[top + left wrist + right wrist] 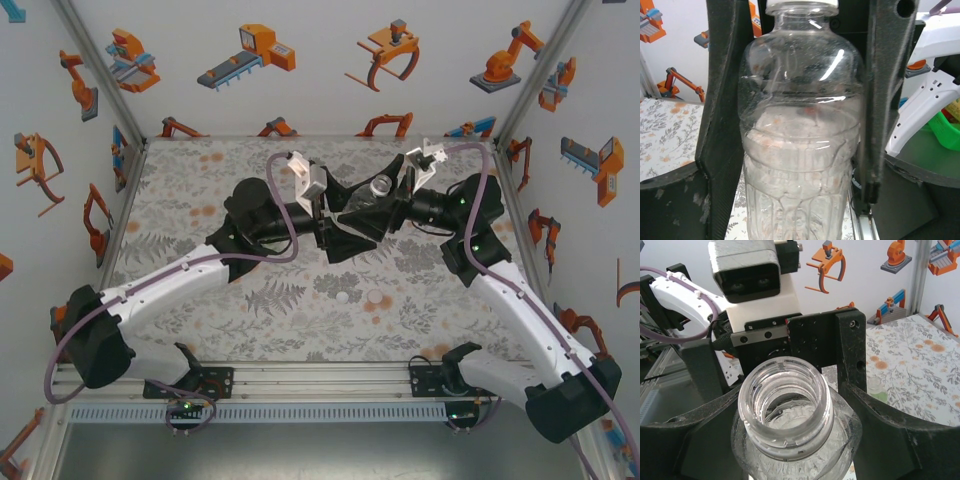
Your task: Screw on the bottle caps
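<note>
My right gripper is holding the bottle up in the air, so my left gripper needs to have a firm hold on the bottle's body [797, 200] before I spread my right gripper.
A clear bottle [380, 187] hangs above the middle of the table, its threaded mouth [785, 405] open and uncapped. My right gripper [790, 440] is shut on its shoulder, which is dented on the right side. From the other side my left gripper [802, 100] reaches round the ribbed body of the same bottle [800, 150], with its fingers [725, 110] still open and a gap on each side. The two grippers [345, 213] meet there over the table. Two white bottle caps [343, 297] [377, 297] lie on the mat nearer the arm bases. A green-tinted bottle [875, 390] stands on the mat behind.
The patterned mat [200, 190] has free room on the left and along the front. White walls with robot stickers close the back and sides. An aluminium rail [320, 380] runs along the near edge. A green basket [946, 131] lies off the table.
</note>
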`<state>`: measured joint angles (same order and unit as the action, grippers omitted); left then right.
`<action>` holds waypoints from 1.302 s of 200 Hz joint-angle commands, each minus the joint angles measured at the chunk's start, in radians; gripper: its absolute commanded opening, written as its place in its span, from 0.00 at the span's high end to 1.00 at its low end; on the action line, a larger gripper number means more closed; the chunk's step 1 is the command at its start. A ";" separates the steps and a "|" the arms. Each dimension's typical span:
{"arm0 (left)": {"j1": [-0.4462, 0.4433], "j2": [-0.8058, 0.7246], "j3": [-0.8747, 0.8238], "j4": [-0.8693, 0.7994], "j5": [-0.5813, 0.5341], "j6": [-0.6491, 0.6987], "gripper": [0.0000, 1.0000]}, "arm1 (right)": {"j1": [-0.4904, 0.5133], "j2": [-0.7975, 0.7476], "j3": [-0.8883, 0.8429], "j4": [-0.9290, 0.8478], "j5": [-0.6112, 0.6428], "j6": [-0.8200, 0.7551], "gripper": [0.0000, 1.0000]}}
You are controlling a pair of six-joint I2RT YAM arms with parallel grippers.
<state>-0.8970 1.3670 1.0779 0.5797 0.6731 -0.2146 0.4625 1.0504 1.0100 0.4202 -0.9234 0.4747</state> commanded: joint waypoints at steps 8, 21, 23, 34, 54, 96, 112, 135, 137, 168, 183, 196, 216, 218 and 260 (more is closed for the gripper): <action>-0.005 -0.001 0.007 0.048 -0.001 0.004 0.24 | 0.008 -0.022 0.030 0.046 0.012 0.003 0.70; -0.005 -0.004 0.004 0.048 -0.002 0.006 0.28 | 0.010 -0.026 0.036 0.044 0.012 0.000 0.70; -0.005 -0.004 0.001 0.048 -0.002 0.007 0.29 | 0.011 -0.027 0.037 0.044 0.015 -0.001 0.70; -0.005 -0.005 0.001 0.051 -0.001 0.006 0.35 | 0.011 -0.030 0.044 0.044 0.016 0.000 0.71; -0.006 -0.008 -0.001 0.060 0.001 0.006 0.41 | 0.014 -0.030 0.057 0.043 0.014 -0.002 0.71; -0.005 -0.015 -0.007 0.066 0.007 0.010 0.53 | 0.019 -0.036 0.075 0.032 0.033 -0.007 0.68; -0.006 -0.024 -0.011 0.067 0.007 0.012 0.57 | 0.019 -0.047 0.076 0.027 0.060 -0.006 0.47; -0.006 -0.035 -0.017 0.064 0.005 0.019 0.58 | 0.020 -0.073 0.075 0.005 0.082 -0.027 0.27; -0.005 -0.037 -0.018 0.062 0.005 0.020 0.58 | 0.020 -0.075 0.076 0.002 0.084 -0.029 0.26; -0.006 -0.045 -0.018 0.066 0.003 0.021 0.58 | 0.021 -0.096 0.080 -0.024 0.101 -0.049 0.21; -0.006 -0.048 -0.019 0.068 0.002 0.020 0.59 | 0.021 -0.097 0.085 -0.024 0.091 -0.046 0.27; -0.006 -0.049 -0.018 0.072 -0.001 0.017 0.58 | 0.022 -0.097 0.087 -0.024 0.085 -0.045 0.35; -0.007 -0.050 -0.014 0.078 -0.002 0.011 0.58 | 0.027 -0.098 0.088 -0.024 0.079 -0.046 0.45; -0.007 -0.049 -0.014 0.080 -0.002 0.011 0.58 | 0.027 -0.097 0.088 -0.024 0.078 -0.046 0.46; -0.008 -0.029 0.018 0.049 0.006 -0.002 0.36 | 0.038 -0.090 0.094 -0.005 0.055 -0.044 0.59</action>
<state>-0.9100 1.3418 1.0653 0.6216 0.6872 -0.2085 0.4812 0.9691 1.0691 0.3866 -0.8272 0.4252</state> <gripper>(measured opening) 0.628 0.602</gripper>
